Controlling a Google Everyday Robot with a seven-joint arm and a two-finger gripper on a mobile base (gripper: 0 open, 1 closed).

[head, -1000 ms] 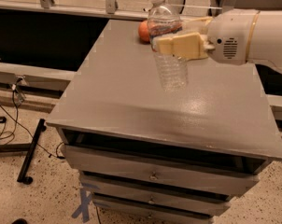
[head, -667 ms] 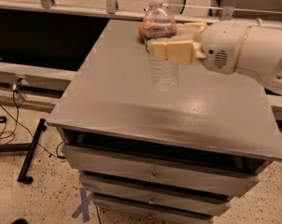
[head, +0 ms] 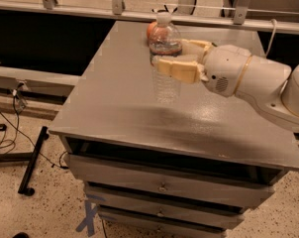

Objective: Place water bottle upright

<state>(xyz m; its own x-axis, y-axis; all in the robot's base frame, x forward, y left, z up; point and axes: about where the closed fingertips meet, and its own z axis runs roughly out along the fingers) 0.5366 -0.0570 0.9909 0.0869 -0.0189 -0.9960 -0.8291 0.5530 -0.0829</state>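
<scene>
The water bottle, now upright over the cabinet top's middle, will be let go of upright by my gripper on the front half of the grey cabinet top (head: pixel 166 116), before the apple.
The water bottle (head: pixel 165 86) is a clear ribbed plastic bottle with a white cap. It stands upright over the grey cabinet top (head: pixel 115 98), near its middle. I cannot tell whether its base touches the top. My gripper (head: pixel 173 59) reaches in from the right on a white arm (head: pixel 253 81). Its tan fingers (head: pixel 178 71) are shut around the bottle at its middle, just below the reddish label band. An apple (head: pixel 152 29) shows behind the bottle's upper part, at the back of the cabinet top.
The grey top belongs to a cabinet with drawers (head: pixel 164 185) below it. A metal rail (head: pixel 90 11) runs behind the cabinet. Cables (head: pixel 6 128) and a black stand leg (head: pixel 33 160) lie on the speckled floor at the left.
My gripper has carried the bottle a little to the left and lower, toward the middle of the cabinet top. The bottle stays upright in the grip.
</scene>
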